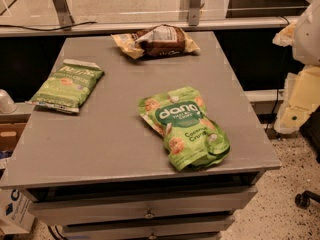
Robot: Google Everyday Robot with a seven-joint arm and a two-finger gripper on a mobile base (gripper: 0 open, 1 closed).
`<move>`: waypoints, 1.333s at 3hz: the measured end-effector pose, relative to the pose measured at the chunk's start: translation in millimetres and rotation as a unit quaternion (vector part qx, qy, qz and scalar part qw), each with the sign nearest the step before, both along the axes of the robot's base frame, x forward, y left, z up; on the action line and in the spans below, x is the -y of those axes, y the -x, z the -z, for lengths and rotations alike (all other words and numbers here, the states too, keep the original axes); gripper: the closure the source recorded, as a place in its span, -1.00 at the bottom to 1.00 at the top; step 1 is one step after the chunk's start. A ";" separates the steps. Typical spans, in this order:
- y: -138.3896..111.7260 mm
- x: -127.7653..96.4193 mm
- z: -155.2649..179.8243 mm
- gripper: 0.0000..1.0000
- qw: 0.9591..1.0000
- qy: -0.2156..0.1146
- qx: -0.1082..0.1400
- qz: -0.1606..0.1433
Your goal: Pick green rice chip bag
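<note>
Next, my gripper grips the green rice chip bag at its crinkled middle [200,134], just below the bag's white lettering.
The green rice chip bag [184,127] is a bright lime-green crinkled pouch with white "dang" lettering on a dark green oval and pictures of round chips. It lies flat near the front right of the grey table [105,139]. My gripper is partly in view. Only white and cream parts of it show at the right edge, beside the table and well apart from the bag.
A duller olive-green flat bag [67,85] lies at the table's left edge. A brown and cream bag [157,41] lies at the back centre. Drawers [150,211] sit under the tabletop. A glass partition rail [150,25] runs behind. A chair wheel [302,199] is at the lower right.
</note>
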State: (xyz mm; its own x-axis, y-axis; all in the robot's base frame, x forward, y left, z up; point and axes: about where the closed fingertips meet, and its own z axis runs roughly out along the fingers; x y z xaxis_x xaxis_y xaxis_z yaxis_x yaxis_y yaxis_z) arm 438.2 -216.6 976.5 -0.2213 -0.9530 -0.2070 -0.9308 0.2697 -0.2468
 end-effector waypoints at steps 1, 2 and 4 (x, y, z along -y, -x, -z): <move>0.0 0.0 0.0 -1.00 1.000 0.000 0.000 0.000; 2.5 -7.1 1.4 -1.00 1.000 -0.016 0.002 -0.010; 10.5 -75.2 21.9 -1.00 0.993 -0.056 -0.013 -0.102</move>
State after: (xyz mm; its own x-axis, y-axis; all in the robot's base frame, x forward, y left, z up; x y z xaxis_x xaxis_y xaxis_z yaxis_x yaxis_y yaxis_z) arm 427.6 -141.3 954.6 -0.0334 -0.9497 -0.3115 -0.9744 0.1002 -0.2011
